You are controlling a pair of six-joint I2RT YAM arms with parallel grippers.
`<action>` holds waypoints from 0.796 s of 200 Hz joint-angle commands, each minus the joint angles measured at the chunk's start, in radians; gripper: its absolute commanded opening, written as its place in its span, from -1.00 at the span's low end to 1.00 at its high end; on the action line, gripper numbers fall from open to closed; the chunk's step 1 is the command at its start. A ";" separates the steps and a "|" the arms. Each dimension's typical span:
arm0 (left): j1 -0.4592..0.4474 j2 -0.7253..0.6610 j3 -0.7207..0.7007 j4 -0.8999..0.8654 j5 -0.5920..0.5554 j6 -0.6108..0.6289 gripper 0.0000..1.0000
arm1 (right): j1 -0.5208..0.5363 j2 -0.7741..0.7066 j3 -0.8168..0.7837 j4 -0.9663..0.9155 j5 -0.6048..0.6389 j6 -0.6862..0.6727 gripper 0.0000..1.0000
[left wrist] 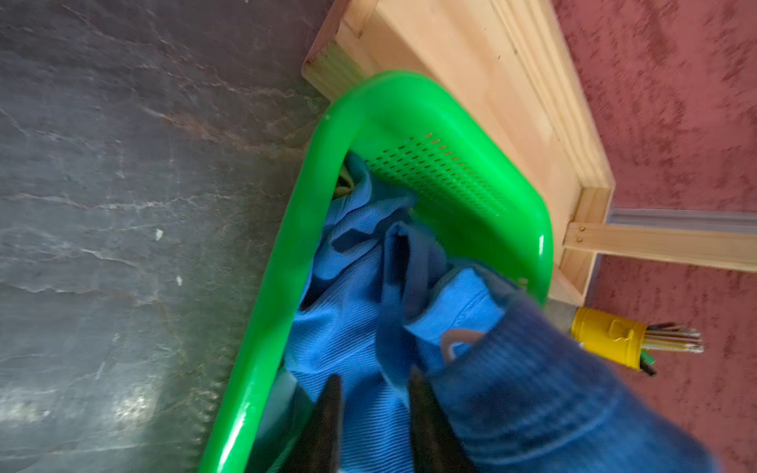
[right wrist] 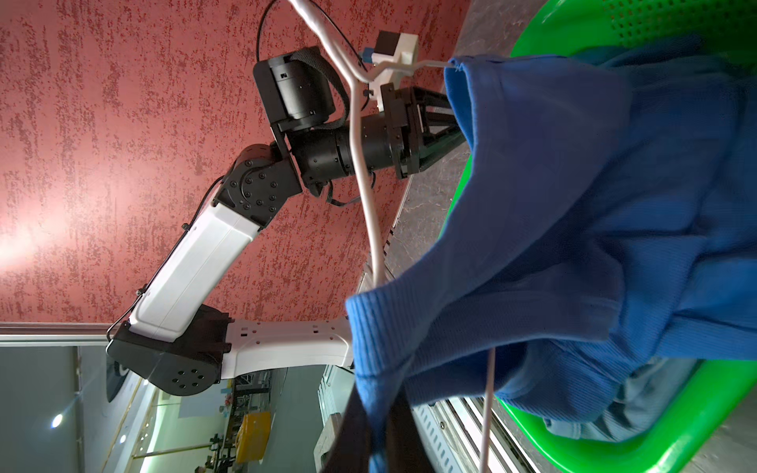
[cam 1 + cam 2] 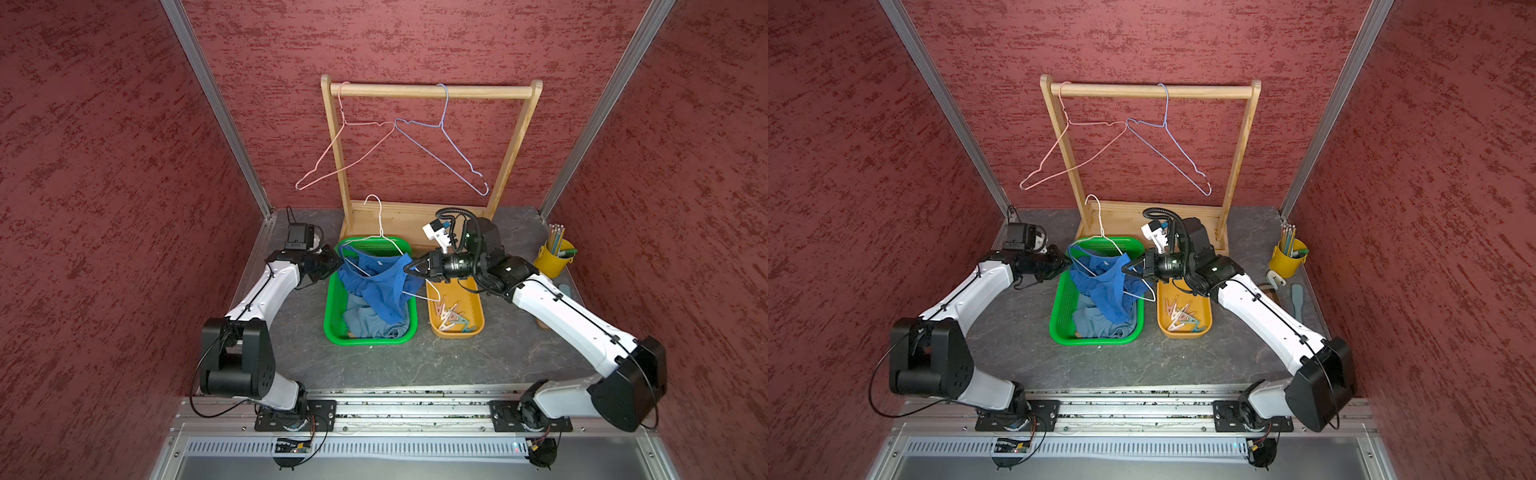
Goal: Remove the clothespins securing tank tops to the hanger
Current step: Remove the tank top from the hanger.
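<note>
The white wire hanger runs through the blue tank top, so next my left gripper leaves the fabric and draws the hanger out by its neck [image 3: 381, 233].
A royal blue tank top [image 3: 382, 286] [image 3: 1104, 286] hangs from a white wire hanger [image 3: 379, 224] [image 3: 1100, 220] held tilted over the green basket [image 3: 332, 307]. My right gripper [image 3: 409, 266] [image 2: 379, 395] is shut on the top's strap at the hanger's right shoulder. My left gripper [image 3: 338, 261] [image 1: 375, 379] is at the hanger's left end. Its jaws stand partly apart with blue fabric between them, and a grip is unclear. A grey-blue tank top [image 3: 365, 324] lies in the basket. Several clothespins [image 3: 451, 316] [image 3: 1179, 316] lie in the yellow tray [image 3: 473, 303]. I see no clothespin on the blue top.
A wooden rack [image 3: 432, 90] stands at the back with a bare pink hanger [image 3: 345, 162] and a bare blue hanger [image 3: 449, 158] on its bar. A yellow cup of pencils [image 3: 550, 259] stands at the far right, with red walls close on both sides.
</note>
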 commanded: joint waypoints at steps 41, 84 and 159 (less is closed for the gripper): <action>-0.105 -0.170 0.042 0.006 -0.074 -0.050 0.13 | 0.003 -0.028 -0.030 0.072 0.008 0.017 -1.00; -0.116 -0.053 0.071 -0.032 -0.086 -0.015 0.08 | 0.004 -0.024 -0.013 0.058 0.005 0.008 -1.00; -0.058 -0.022 0.085 -0.119 -0.150 0.026 -0.56 | 0.004 -0.064 -0.035 0.040 0.013 0.010 -1.00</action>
